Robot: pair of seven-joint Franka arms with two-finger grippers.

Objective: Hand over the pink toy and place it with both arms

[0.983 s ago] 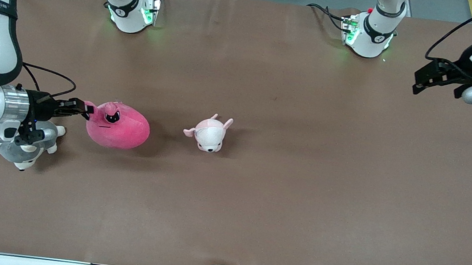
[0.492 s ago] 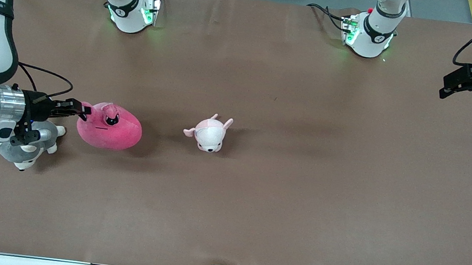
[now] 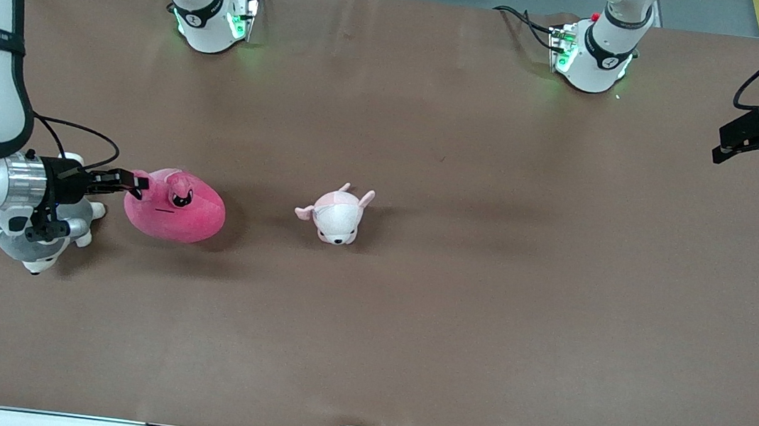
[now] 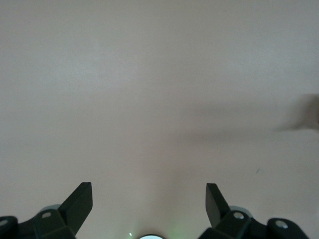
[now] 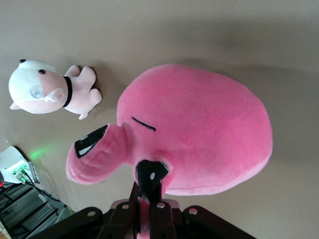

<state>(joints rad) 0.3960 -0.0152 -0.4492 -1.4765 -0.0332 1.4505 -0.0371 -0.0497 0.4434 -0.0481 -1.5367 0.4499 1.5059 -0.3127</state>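
Next, my right gripper lets go of the pink toy on the table (image 3: pixel 179 230) between the husky plush and the pale plush.
The pink toy (image 3: pixel 174 209), a round hot-pink plush with black angry eyes, lies on the brown table toward the right arm's end. My right gripper (image 3: pixel 137 184) is shut on a fold of the toy at its edge beside one eye. In the right wrist view the pink toy (image 5: pixel 199 129) fills the middle and my right gripper (image 5: pixel 149 209) pinches pink fabric between its fingers. My left gripper (image 3: pixel 752 141) is open and empty, up over the left arm's end of the table. In the left wrist view my left gripper (image 4: pixel 148 201) shows only bare table between its fingers.
A small pale pink-and-white plush (image 3: pixel 338 214) lies near the table's middle; it also shows in the right wrist view (image 5: pixel 50 92). A grey-and-white husky plush (image 3: pixel 37 242) lies under the right arm's wrist. The two arm bases (image 3: pixel 209 15) (image 3: pixel 594 55) stand along the table's top edge.
My right gripper has dragged the pink toy a little toward the right arm's end of the table. My left gripper has drawn back toward the left arm's end.
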